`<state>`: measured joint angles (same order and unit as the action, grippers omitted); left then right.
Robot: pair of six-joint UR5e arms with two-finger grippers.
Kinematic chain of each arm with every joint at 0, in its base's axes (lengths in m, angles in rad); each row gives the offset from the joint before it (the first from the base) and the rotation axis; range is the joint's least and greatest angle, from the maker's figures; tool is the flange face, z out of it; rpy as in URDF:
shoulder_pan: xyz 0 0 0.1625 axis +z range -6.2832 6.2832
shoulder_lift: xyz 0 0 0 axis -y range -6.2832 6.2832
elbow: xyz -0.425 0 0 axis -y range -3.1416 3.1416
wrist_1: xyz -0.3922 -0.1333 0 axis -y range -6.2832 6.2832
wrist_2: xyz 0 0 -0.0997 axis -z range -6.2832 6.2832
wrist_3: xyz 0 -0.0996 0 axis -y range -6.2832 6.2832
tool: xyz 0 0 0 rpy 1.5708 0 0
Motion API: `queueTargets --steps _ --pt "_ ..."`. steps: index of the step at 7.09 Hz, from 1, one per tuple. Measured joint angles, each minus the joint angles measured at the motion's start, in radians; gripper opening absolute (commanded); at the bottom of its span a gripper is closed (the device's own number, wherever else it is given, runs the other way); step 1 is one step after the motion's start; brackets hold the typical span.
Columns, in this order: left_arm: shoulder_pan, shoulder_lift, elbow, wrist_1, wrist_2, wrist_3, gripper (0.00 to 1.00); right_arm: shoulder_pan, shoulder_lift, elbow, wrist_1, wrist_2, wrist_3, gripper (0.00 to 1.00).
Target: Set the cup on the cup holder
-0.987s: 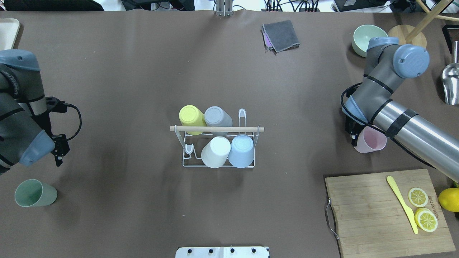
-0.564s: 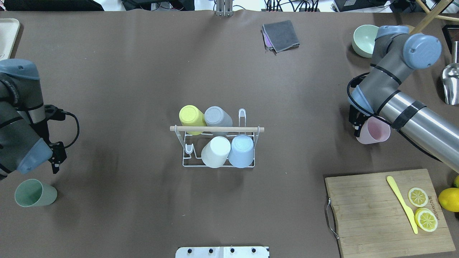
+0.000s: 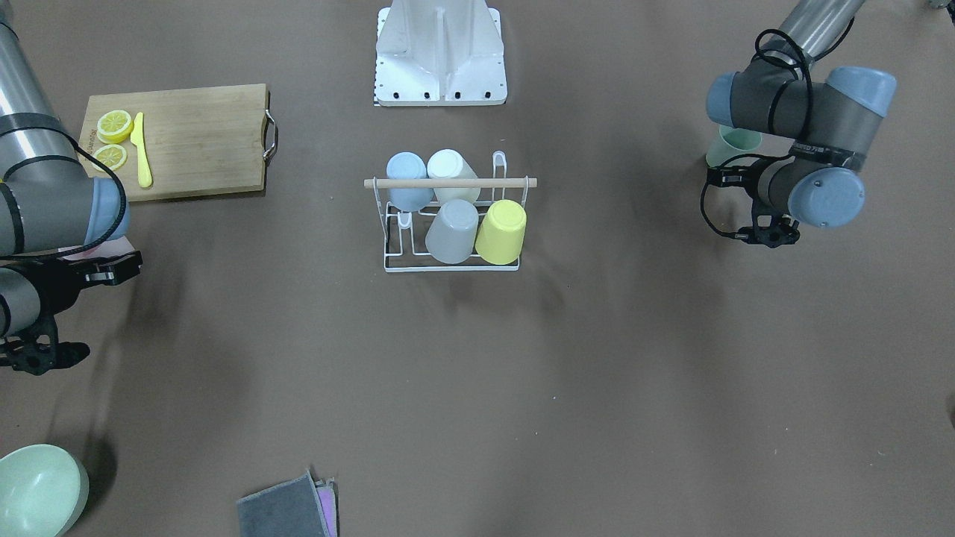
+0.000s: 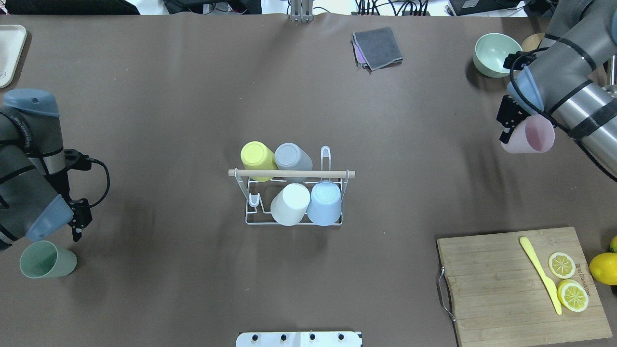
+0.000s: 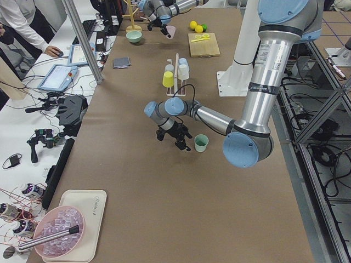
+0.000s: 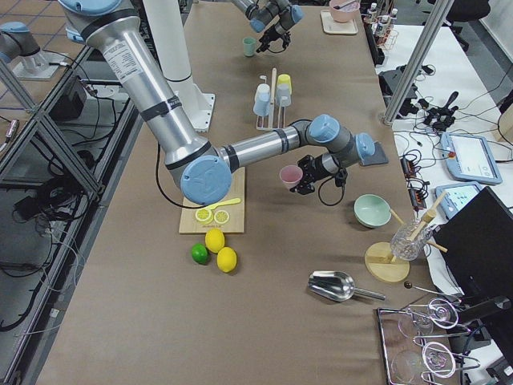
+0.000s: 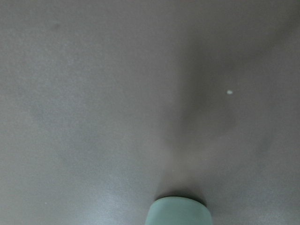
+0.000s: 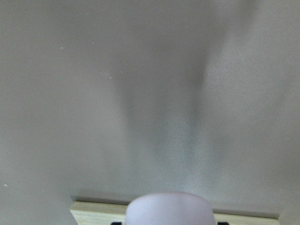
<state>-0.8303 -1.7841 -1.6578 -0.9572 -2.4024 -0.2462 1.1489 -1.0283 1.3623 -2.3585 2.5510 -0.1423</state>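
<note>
I will close my left gripper on the sides of the upright green cup (image 3: 723,151) (image 7: 178,214), because this cup should go onto the cup holder.
The cup holder (image 4: 289,173), a white wire rack with a wooden rod, stands mid-table and also shows in the front view (image 3: 448,182). It carries yellow, grey, white and blue cups upside down. My right gripper (image 4: 506,130) is shut on a pink cup (image 4: 530,136) and holds it tilted above the table at the far right; the cup shows in the right wrist view (image 8: 171,208) and the right side view (image 6: 290,176). My left gripper (image 4: 77,230) looks open, just beside an upright green cup (image 4: 47,259), which also shows in the left wrist view (image 7: 178,212).
A wooden cutting board (image 4: 496,284) with lemon slices and a yellow knife lies front right, with a lemon (image 4: 605,267) beside it. A green bowl (image 4: 494,54) and a metal scoop (image 4: 606,108) are at the back right. A grey cloth (image 4: 378,47) lies at the back.
My right gripper has carried the pink cup up and toward the back right. My left gripper has moved down toward the green cup.
</note>
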Motion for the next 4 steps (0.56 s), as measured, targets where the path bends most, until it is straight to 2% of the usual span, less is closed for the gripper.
queueTargets --steps 4 --pt "0.042 0.012 0.01 0.0 -0.02 -0.005 0.98 0.078 -0.073 0.178 0.049 0.023 -0.046 0.28"
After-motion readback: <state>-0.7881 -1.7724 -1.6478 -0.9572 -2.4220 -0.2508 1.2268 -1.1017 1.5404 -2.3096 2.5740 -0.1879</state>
